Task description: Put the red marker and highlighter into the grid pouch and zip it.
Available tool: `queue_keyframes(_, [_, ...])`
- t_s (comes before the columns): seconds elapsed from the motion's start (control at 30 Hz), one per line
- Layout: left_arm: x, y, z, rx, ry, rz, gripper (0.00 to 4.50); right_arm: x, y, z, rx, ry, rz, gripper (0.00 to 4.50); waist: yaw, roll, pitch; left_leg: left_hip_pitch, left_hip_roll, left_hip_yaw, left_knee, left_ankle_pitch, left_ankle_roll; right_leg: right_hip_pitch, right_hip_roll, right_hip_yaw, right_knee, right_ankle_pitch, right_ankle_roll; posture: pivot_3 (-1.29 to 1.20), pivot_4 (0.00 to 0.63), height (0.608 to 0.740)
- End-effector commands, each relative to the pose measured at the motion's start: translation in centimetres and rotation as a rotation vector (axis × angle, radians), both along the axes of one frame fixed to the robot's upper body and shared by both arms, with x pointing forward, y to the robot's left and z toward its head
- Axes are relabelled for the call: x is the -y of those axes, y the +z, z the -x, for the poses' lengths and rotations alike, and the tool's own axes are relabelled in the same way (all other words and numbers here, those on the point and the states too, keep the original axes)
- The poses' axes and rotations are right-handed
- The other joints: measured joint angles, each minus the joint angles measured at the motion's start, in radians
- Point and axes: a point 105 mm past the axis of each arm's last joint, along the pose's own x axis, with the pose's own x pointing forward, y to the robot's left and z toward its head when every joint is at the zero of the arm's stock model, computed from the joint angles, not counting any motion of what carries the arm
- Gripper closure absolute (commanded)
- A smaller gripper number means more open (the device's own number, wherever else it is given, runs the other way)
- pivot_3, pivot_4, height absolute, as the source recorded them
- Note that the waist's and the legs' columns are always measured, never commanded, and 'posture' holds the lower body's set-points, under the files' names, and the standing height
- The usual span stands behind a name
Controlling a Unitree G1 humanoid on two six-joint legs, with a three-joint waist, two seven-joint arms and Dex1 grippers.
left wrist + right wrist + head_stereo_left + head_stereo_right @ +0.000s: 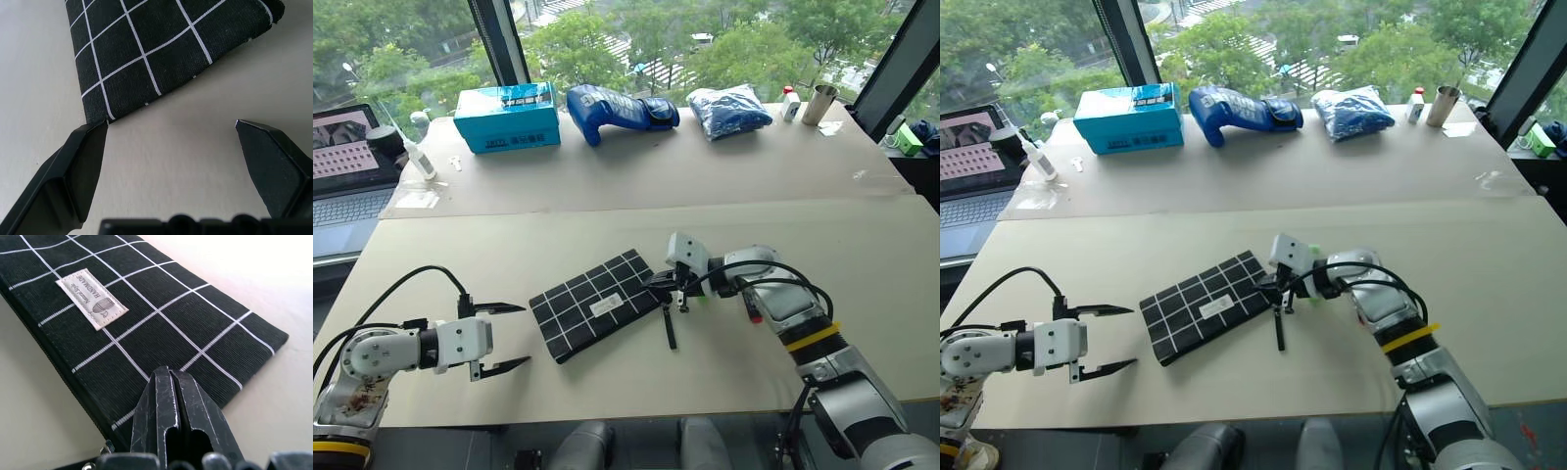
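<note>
My left gripper will lift the other end of the grid pouch, which is flat under my shut right gripper, before my right gripper takes the pull strap [670, 330].
The grid pouch [595, 306] lies flat and slanted at the middle of the table, with its white label [91, 297] facing up. Its black pull strap [670, 329] trails on the table off the right end. My right gripper [660, 285] is shut with nothing visible between the fingertips [168, 377], which hover over that right end near the zipper edge. My left gripper [501, 338] stands open above the table just left of the pouch's near corner [100, 115]. A light-green sliver, apparently the highlighter [702, 297], peeks from under my right wrist. A red-and-black bit, apparently the red marker [755, 315], shows under the forearm.
On the far table stand a teal box [506, 117], a blue boxing glove [619, 110], a blue bag [728, 109] and a metal cup [819, 104]. A laptop [347, 166] sits at the far left beside a white bottle [419, 157].
</note>
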Motion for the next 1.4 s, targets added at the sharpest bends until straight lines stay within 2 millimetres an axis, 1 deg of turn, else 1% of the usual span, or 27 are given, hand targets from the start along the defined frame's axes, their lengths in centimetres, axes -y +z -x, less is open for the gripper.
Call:
queue_keyframes(0.03, [0.6, 0.3, -0.2, 0.016, -0.03, -0.012, 0.0, 0.4, 2.4, -1.1, 0.04, -0.048, -0.079, 4.47, -0.002, 0.0, 0.0, 0.0, 0.0, 0.0, 0.0, 0.0, 0.0, 0.0, 0.0, 0.0, 0.0, 0.0, 0.0, 0.0, 0.15, 0.739])
queue_keyframes(0.07, [0.6, 0.4, -0.2, 0.016, -0.031, -0.011, 0.0, 0.5, 2.6, -1.1, 0.035, -0.052, -0.093, 4.47, -0.002, 0.0, 0.0, 0.0, 0.0, 0.0, 0.0, 0.0, 0.0, -0.001, 0.0, 0.0, 0.0, 0.0, 0.0, 0.0, 0.15, 0.739])
queue_keyframes(0.1, [0.6, 0.4, -0.2, 0.017, -0.032, -0.015, 0.0, 0.7, 2.2, -0.8, 0.04, -0.039, -0.066, 4.47, -0.002, 0.0, 0.0, 0.0, 0.0, 0.0, 0.0, 0.0, 0.0, -0.002, 0.0, 0.0, 0.001, 0.0, 0.0, 0.0, 0.15, 0.739])
queue_keyframes(0.17, [0.7, 0.3, -0.4, 0.019, -0.036, -0.024, 0.0, 0.8, 0.9, 0.6, 0.025, 0.03, -0.002, 4.47, -0.001, 0.0, 0.0, 0.0, 0.0, 0.0, 0.0, 0.0, -0.001, -0.003, 0.0, 0.0, 0.001, 0.0, 0.0, 0.0, 0.15, 0.739])
queue_keyframes(0.2, [0.8, 0.3, -0.5, 0.023, -0.04, -0.027, 0.0, 0.9, 0.3, 0.9, 0.024, 0.045, 0.029, 4.47, -0.001, 0.0, 0.0, -0.001, 0.0, 0.0, 0.0, 0.0, -0.001, -0.003, 0.0, 0.0, 0.001, 0.0, 0.0, 0.0, 0.15, 0.739])
queue_keyframes(0.33, [1.8, 0.3, -1.0, 0.035, -0.075, -0.032, 0.0, 1.0, -2.0, 0.6, 0.062, 0.031, 0.152, 4.47, -0.002, 0.0, -0.001, 0.0, 0.0, 0.001, 0.0, 0.0, -0.001, -0.003, 0.0, -0.001, 0.001, 0.0, 0.0, 0.0, 0.15, 0.739])
queue_keyframes(0.4, [2.5, 0.2, -1.0, 0.037, -0.101, -0.03, 0.0, 1.1, -2.7, 0.2, 0.087, 0.016, 0.204, 4.47, -0.005, -0.002, -0.002, 0.001, 0.001, 0.002, 0.0, 0.0, -0.001, -0.003, 0.0, -0.001, 0.002, 0.0, -0.001, 0.0, 0.15, 0.739])
queue_keyframes(0.5, [3.4, -0.2, -1.2, 0.047, -0.129, -0.039, 0.0, 1.1, -2.8, -0.4, 0.118, -0.003, 0.225, 4.47, -0.004, -0.002, -0.002, 0.003, 0.001, 0.003, 0.0, 0.0, -0.001, -0.002, 0.0, -0.001, 0.002, 0.001, -0.002, 0.0, 0.15, 0.739])
queue_keyframes(0.6, [4.0, -0.6, -1.5, 0.066, -0.15, -0.043, 0.0, 1.0, -2.6, -0.3, 0.121, 0.004, 0.218, 4.47, -0.001, -0.002, -0.002, 0.009, 0.001, 0.003, -0.001, 0.0, 0.0, 0.006, 0.0, -0.001, 0.001, 0.001, -0.002, 0.0, 0.15, 0.739])
queue_keyframes(0.67, [4.5, -0.9, -2.0, 0.09, -0.149, -0.046, 0.0, 0.9, -2.5, -0.3, 0.121, 0.004, 0.213, 4.47, 0.001, -0.002, -0.002, 0.015, 0.001, 0.003, -0.001, -0.003, 0.004, 0.011, 0.0, -0.001, 0.0, 0.001, -0.001, 0.0, 0.15, 0.739])
queue_keyframes(0.73, [5.3, -0.7, -2.6, 0.12, -0.146, -0.018, 0.0, 1.0, -2.5, -0.2, 0.12, 0.007, 0.21, 4.47, 0.004, -0.001, -0.003, 0.015, 0.001, 0.003, -0.001, -0.005, 0.007, 0.011, 0.0, -0.001, 0.0, 0.001, -0.001, 0.0, 0.15, 0.739])
queue_keyframes(0.8, [5.9, -0.4, -2.7, 0.132, -0.164, 0.009, 0.52, 1.0, -2.6, 0.0, 0.116, 0.011, 0.21, 4.5, 0.005, -0.001, -0.003, 0.015, 0.001, 0.003, -0.001, -0.004, 0.006, 0.011, 0.0, -0.001, 0.0, 0.002, -0.001, 0.0, 0.15, 0.739])
queue_keyframes(0.83, [6.0, -0.4, -2.8, 0.134, -0.169, 0.011, 0.7, 0.9, -2.6, 0.0, 0.114, 0.011, 0.208, 4.5, 0.004, -0.001, -0.003, 0.015, 0.001, 0.003, -0.001, -0.004, 0.006, 0.011, 0.0, -0.001, 0.001, 0.003, -0.001, 0.0, 0.15, 0.739])
queue_keyframes(1.0, [6.0, -0.3, -3.2, 0.138, -0.163, 0.02, 2.67, 0.9, -2.6, 0.1, 0.104, 0.002, 0.19, 4.5, 0.002, -0.001, -0.003, 0.015, 0.001, 0.003, -0.001, -0.004, 0.006, 0.01, 0.0, -0.001, 0.001, 0.003, -0.001, 0.0, 0.15, 0.739])
queue_keyframes(1.17, [6.2, 0.2, -3.4, 0.133, -0.157, 0.051, 4.47, 1.1, -2.3, -0.2, 0.107, -0.029, 0.151, 4.5, 0.002, -0.002, -0.003, 0.015, 0.001, 0.003, -0.001, -0.004, 0.005, 0.01, 0.0, -0.001, 0.0, 0.003, -0.001, 0.0, 0.15, 0.739])
queue_keyframes(1.23, [6.2, 0.2, -3.5, 0.127, -0.15, 0.055, 4.47, 1.0, -1.6, -1.1, 0.133, -0.078, 0.104, 4.5, 0.001, -0.002, -0.003, 0.015, 0.001, 0.003, -0.001, -0.004, 0.006, 0.01, 0.0, -0.001, 0.0, 0.003, -0.001, 0.0, 0.15, 0.739])
queue_keyframes(1.3, [6.1, 0.3, -3.6, 0.128, -0.137, 0.057, 4.5, 0.9, -0.1, -2.6, 0.154, -0.164, 0.011, 3.91, 0.001, -0.002, -0.003, 0.015, 0.001, 0.003, -0.001, -0.004, 0.006, 0.01, 0.001, -0.001, 0.0, 0.003, -0.001, 0.0, 0.15, 0.739])
queue_keyframes(1.33, [6.1, 0.3, -3.7, 0.125, -0.129, 0.062, 4.5, 1.0, 0.8, -3.1, 0.156, -0.193, -0.037, 3.71, 0.0, -0.002, -0.003, 0.015, 0.002, 0.003, -0.001, -0.004, 0.005, 0.01, 0.001, -0.001, 0.0, 0.003, -0.001, 0.0, 0.15, 0.739])
queue_keyframes(1.37, [6.0, 0.3, -3.6, 0.122, -0.127, 0.062, 4.5, 1.3, 1.4, -3.7, 0.165, -0.228, -0.059, 3.28, 0.0, -0.001, -0.003, 0.014, 0.002, 0.003, -0.001, -0.004, 0.005, 0.009, 0.001, -0.001, 0.0, 0.004, -0.001, 0.0, 0.15, 0.739])
queue_keyframes(1.4, [6.0, 0.3, -3.6, 0.119, -0.122, 0.064, 4.5, 1.7, 1.7, -4.0, 0.179, -0.248, -0.057, 3.06, -0.001, -0.001, -0.003, 0.014, 0.002, 0.003, -0.001, -0.004, 0.005, 0.008, 0.001, -0.001, 0.0, 0.004, -0.002, 0.0, 0.15, 0.739])
